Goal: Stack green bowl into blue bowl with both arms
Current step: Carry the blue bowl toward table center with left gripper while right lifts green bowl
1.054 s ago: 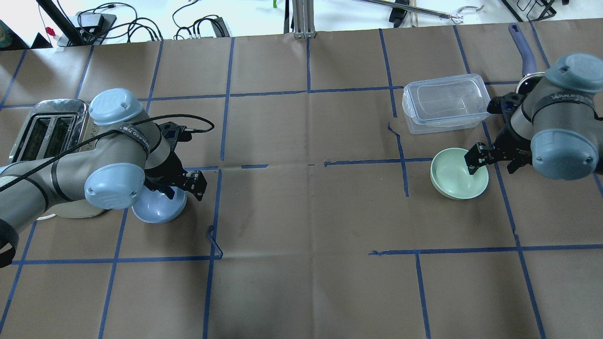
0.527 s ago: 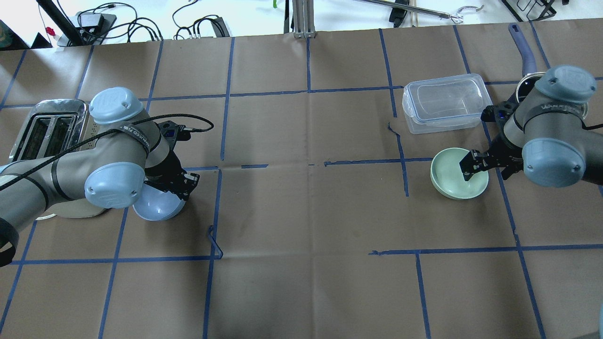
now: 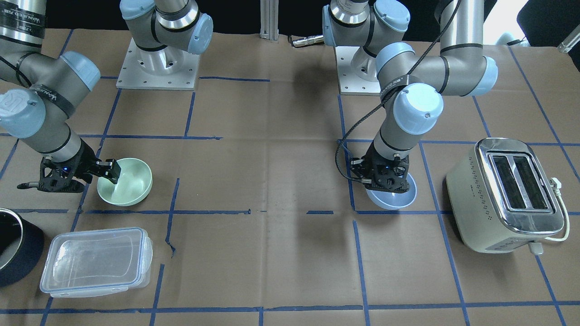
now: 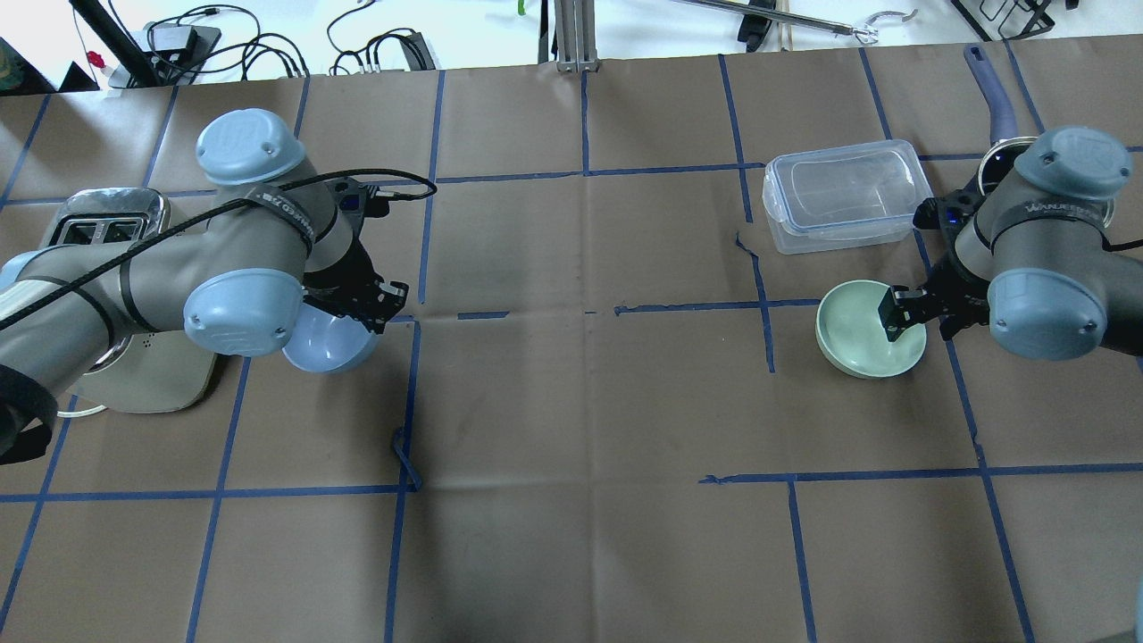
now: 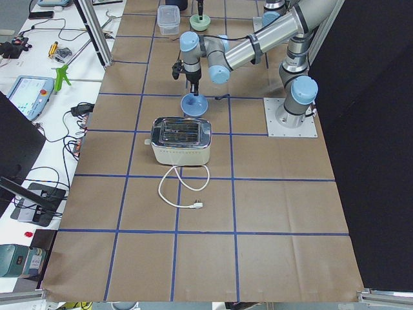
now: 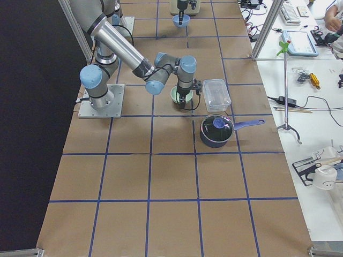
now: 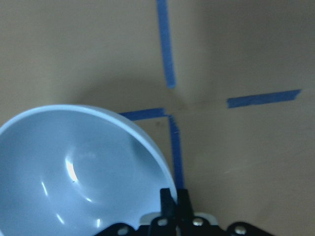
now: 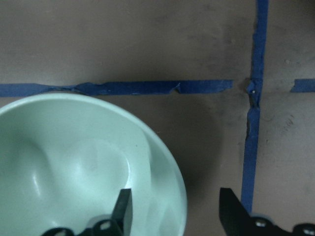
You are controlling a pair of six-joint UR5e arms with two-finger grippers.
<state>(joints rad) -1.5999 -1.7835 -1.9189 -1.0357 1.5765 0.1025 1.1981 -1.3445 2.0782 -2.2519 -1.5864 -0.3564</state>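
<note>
Next, my left gripper sets the blue bowl down in the gap (image 3: pixel 272 201) between the short and long lines of blue tape.
The blue bowl (image 4: pixel 329 344) hangs tilted just above the table on the left, held by its rim in my left gripper (image 4: pixel 368 313), which is shut on it. The left wrist view shows the fingers (image 7: pixel 170 199) pinched on the blue bowl's rim (image 7: pixel 147 142). The green bowl (image 4: pixel 853 344) sits on the table on the right. My right gripper (image 4: pixel 918 320) is open and straddles its near rim, one finger inside and one outside. In the right wrist view the fingers (image 8: pixel 123 209) stand wide apart over the green bowl (image 8: pixel 74 167).
A toaster (image 3: pixel 507 194) with its cord stands beside the blue bowl (image 3: pixel 393 195). A clear lidded container (image 4: pixel 844 196) lies just beyond the green bowl (image 3: pixel 129 183). A dark pan with a purple handle (image 4: pixel 991 98) is at the far right.
My left gripper closed on the blue bowl's rim, then lifted it and carried it up and to the right in view. My right gripper shifted slightly lower over the green bowl's rim and stayed open.
</note>
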